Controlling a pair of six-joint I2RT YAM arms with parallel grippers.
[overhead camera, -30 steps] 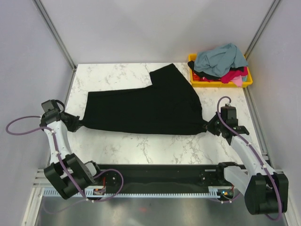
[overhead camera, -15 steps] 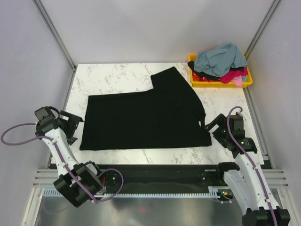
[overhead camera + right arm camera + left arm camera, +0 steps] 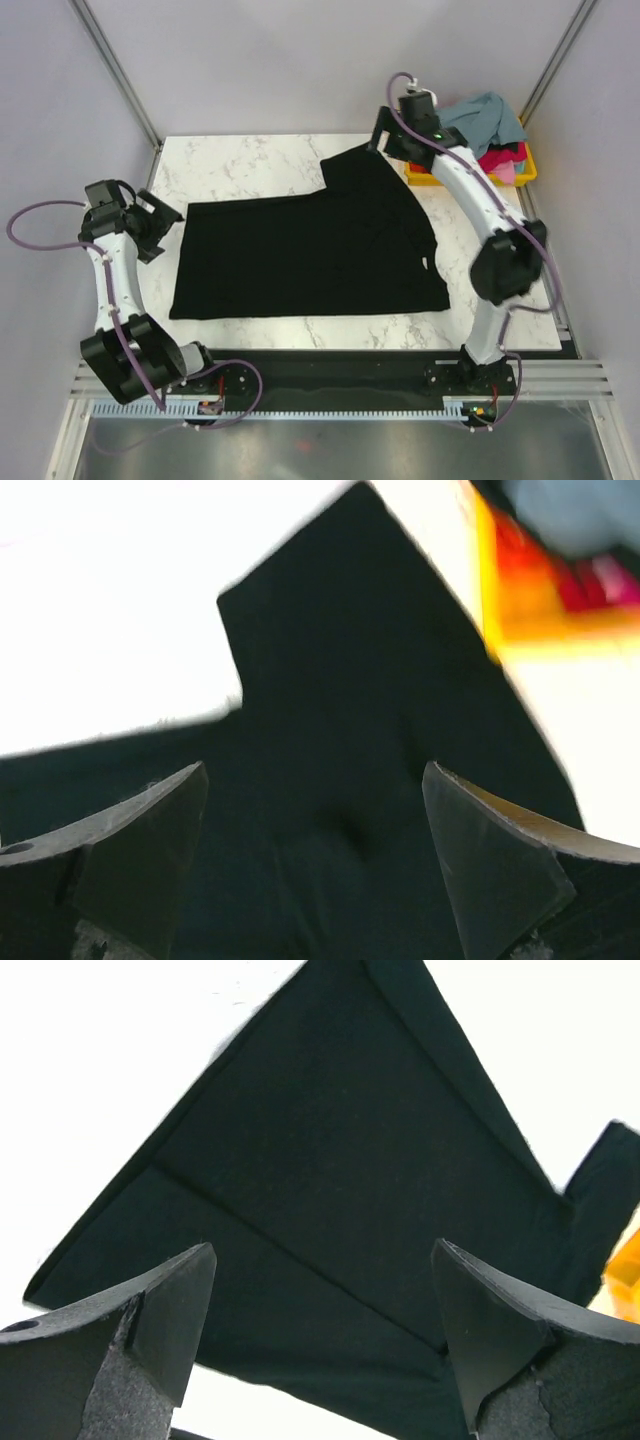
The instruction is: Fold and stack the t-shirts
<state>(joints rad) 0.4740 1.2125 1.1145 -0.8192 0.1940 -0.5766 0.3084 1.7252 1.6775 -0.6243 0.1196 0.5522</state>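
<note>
My left gripper closes next on the black t-shirt's far corner [image 3: 191,205], away from the yellow bin.
A large black t-shirt [image 3: 310,250] lies flat on the marble table [image 3: 250,160], with one sleeve [image 3: 360,165] pointing toward the far edge. My left gripper [image 3: 160,228] hangs open just off the shirt's left edge, with nothing between its fingers. In the left wrist view the left gripper [image 3: 322,1250] looks across the black t-shirt [image 3: 330,1160]. My right gripper [image 3: 382,135] is raised over the sleeve at the far side, open and empty. The right wrist view is blurred and shows the right gripper [image 3: 315,768] above the black t-shirt [image 3: 340,730]. Grey-blue [image 3: 470,122], red [image 3: 495,160] and pink [image 3: 505,174] t-shirts are heaped in a bin.
The yellow bin [image 3: 425,178] stands at the table's far right corner, just right of my right gripper, and shows as a yellow blur [image 3: 495,600] in the right wrist view. Grey walls with metal posts enclose the table. The right arm [image 3: 490,215] arches over the table's right side.
Both grippers opened and let go of the shirt's ends, and the shirt settled flat. The right arm swung from the near right to the far side above the sleeve. The left gripper drew back slightly.
</note>
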